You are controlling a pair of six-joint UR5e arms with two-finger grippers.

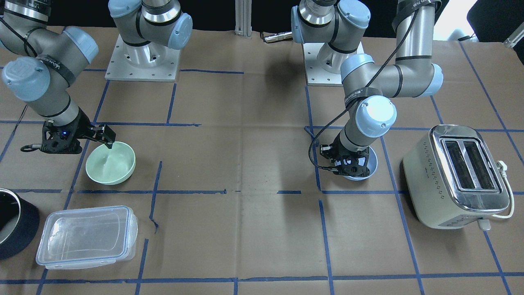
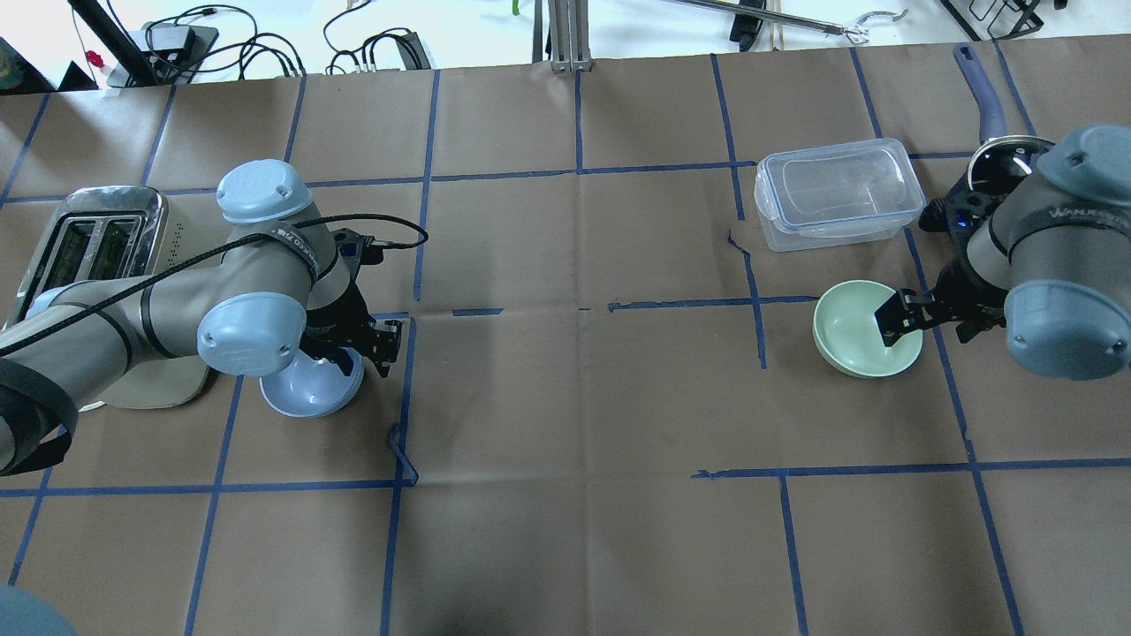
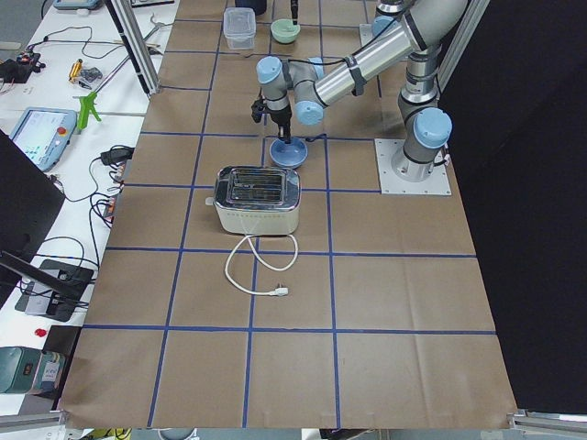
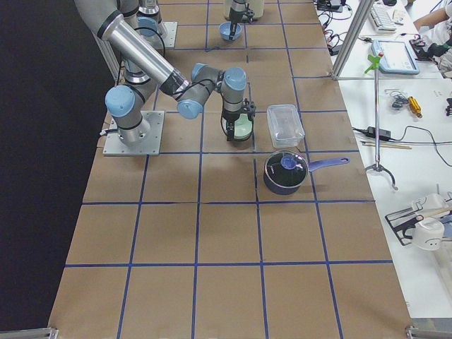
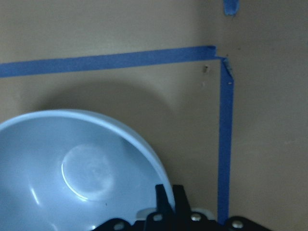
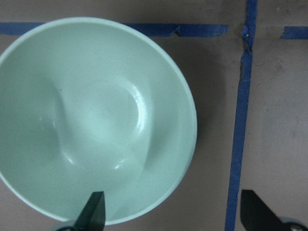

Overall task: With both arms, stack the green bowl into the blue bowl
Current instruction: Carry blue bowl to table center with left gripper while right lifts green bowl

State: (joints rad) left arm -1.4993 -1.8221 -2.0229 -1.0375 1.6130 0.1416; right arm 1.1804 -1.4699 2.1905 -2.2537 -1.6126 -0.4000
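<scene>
Next, my left gripper sets the blue bowl down in the gap point(image 1: 244, 187) between the long tape line and short tape strip.
The green bowl point(image 1: 110, 164) sits upright on the brown table, on the robot's right point(image 2: 861, 340). My right gripper point(image 1: 104, 139) is open and straddles its rim. In the right wrist view one finger point(image 6: 94, 214) is inside the green bowl point(image 6: 96, 120) and the other is outside. The blue bowl point(image 1: 370, 164) is on the robot's left point(image 2: 305, 393) and looks tilted. My left gripper point(image 2: 353, 353) is shut on its rim. In the left wrist view the two fingers point(image 5: 166, 199) meet at the edge of the blue bowl point(image 5: 86, 168).
A cream and chrome toaster point(image 1: 458, 176) stands just outside the blue bowl point(image 2: 97, 238). A clear plastic container point(image 1: 86, 235) and a dark navy pot point(image 1: 12, 223) stand near the green bowl. Blue tape lines cross the table.
</scene>
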